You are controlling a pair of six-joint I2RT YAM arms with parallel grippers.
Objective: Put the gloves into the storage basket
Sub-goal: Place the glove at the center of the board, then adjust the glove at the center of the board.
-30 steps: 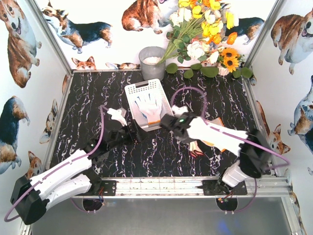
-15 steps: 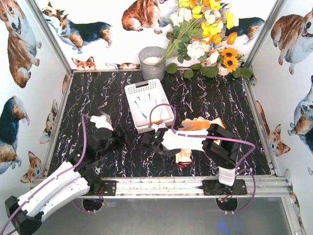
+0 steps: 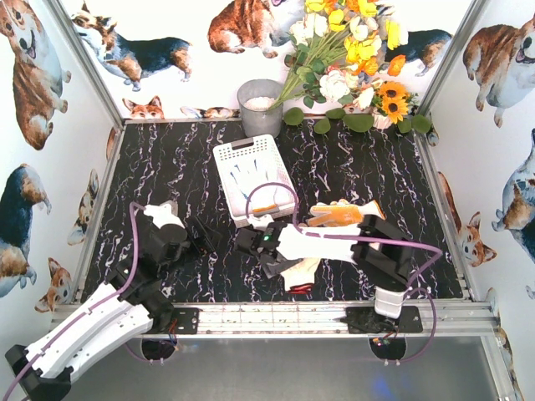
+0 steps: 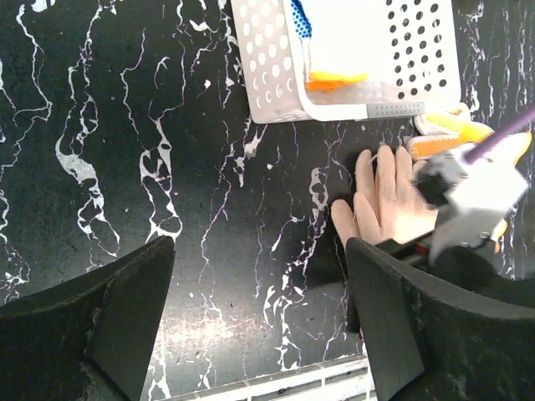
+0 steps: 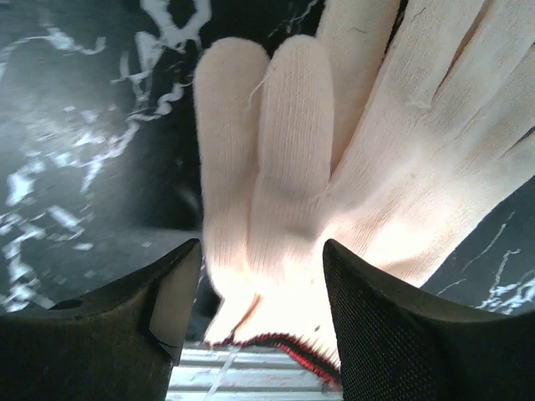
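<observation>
My right gripper crosses the cream glove to its thumbs, blocking my left gripper's side, so it should retreat and pinch the glove's opposite edge (image 3: 316,266).
The white storage basket (image 3: 224,163) stands mid-table with white gloves (image 3: 251,175) and an orange cuff (image 3: 266,209) in it. In the left wrist view the basket (image 4: 267,75) shows a blue-dotted glove (image 4: 299,17). A cream glove (image 3: 303,269) with a red-edged cuff lies flat near the front rail. My right gripper (image 3: 272,261) is low over it, open, its jaws either side of the cuff end (image 5: 261,276). A yellow and orange glove (image 3: 343,215) lies beside the right forearm. My left gripper (image 3: 207,241) is open over bare table (image 4: 257,251), left of the cream glove (image 4: 389,200).
A grey round pot (image 3: 259,104) and a bunch of flowers (image 3: 351,58) stand at the back. A metal rail (image 3: 284,317) runs along the near edge. A purple cable (image 3: 267,188) arcs over the basket's near end. Panelled walls close in both sides.
My right arm brought the cream glove over near the rail, and its jaws opened. My left arm pulled back toward its base.
</observation>
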